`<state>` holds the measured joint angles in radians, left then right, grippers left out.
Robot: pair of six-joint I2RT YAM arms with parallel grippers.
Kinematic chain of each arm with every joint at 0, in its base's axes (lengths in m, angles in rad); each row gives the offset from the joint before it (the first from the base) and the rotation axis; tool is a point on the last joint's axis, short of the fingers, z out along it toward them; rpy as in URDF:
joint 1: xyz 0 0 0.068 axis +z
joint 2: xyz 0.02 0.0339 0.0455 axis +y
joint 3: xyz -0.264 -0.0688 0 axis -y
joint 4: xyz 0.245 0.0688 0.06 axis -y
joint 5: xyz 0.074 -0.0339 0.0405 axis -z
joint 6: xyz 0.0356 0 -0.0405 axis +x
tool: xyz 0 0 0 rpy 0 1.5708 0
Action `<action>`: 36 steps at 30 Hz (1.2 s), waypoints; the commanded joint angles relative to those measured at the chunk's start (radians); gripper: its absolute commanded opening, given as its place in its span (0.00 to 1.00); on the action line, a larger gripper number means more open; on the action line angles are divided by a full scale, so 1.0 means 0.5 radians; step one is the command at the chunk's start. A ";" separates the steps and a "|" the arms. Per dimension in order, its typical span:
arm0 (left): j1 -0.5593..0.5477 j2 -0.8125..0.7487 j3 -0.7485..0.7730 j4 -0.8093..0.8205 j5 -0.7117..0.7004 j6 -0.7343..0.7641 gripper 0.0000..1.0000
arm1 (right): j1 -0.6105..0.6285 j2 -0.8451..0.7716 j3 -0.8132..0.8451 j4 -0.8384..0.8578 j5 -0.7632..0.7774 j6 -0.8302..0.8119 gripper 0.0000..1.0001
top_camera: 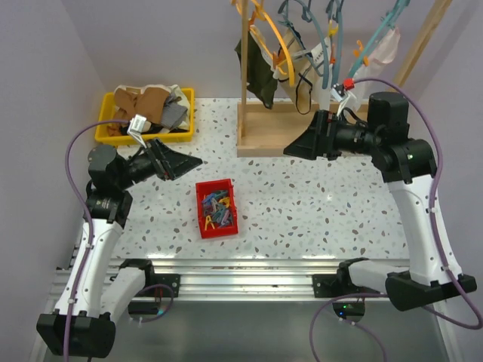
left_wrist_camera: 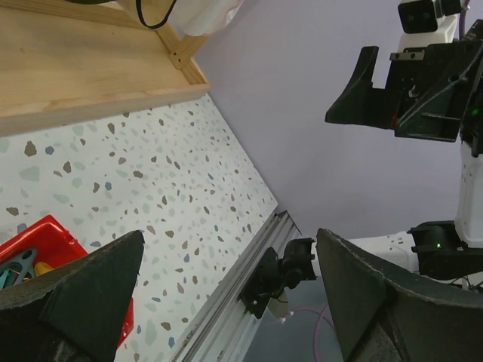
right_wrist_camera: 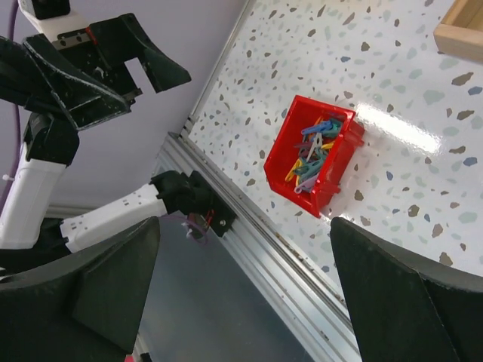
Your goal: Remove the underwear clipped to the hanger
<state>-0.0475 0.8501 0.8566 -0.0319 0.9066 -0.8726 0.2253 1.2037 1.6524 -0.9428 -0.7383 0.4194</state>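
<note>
I should grip the near end of the orange hanger (top_camera: 290,76) carrying the dark green underwear with my right gripper.
Several pieces of underwear hang clipped to hangers on the wooden rack at the back: a dark green one (top_camera: 260,72) on an orange hanger (top_camera: 266,34), a cream one (top_camera: 306,69) on a teal hanger (top_camera: 321,34), and a pink one (top_camera: 386,45). My right gripper (top_camera: 300,145) is open and empty, raised in front of the rack base and below the cream piece. My left gripper (top_camera: 179,162) is open and empty over the table's left part, pointing right. In the left wrist view the gripper (left_wrist_camera: 226,302) holds nothing; in the right wrist view the gripper (right_wrist_camera: 241,294) holds nothing.
A red bin (top_camera: 216,207) of coloured clothespins sits mid-table, also in the right wrist view (right_wrist_camera: 313,154). A yellow bin (top_camera: 185,113) with clothing is at the back left. The rack's wooden base (top_camera: 268,139) is behind the right gripper. Walls close both sides.
</note>
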 commanded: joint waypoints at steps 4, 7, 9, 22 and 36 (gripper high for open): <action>-0.015 -0.022 0.097 0.067 0.101 0.064 1.00 | 0.062 0.142 0.260 0.088 -0.137 -0.111 0.98; -0.037 0.005 0.115 0.003 0.107 0.088 1.00 | 0.120 0.228 0.407 0.000 0.128 -0.249 0.98; -0.052 0.018 0.137 -0.031 0.107 0.122 1.00 | 0.175 0.369 0.652 -0.120 0.353 -0.360 0.98; -0.092 0.061 0.238 -0.341 0.046 0.389 1.00 | 0.451 0.820 1.150 -0.008 1.710 -0.830 0.94; -0.157 0.076 0.352 -0.501 -0.024 0.552 1.00 | 0.442 1.397 1.822 0.017 1.603 -0.750 0.96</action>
<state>-0.1116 0.8875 0.9886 -0.2520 0.9115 -0.6456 0.4496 1.8732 2.4969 -0.9695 0.0616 0.0273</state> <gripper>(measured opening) 0.997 0.967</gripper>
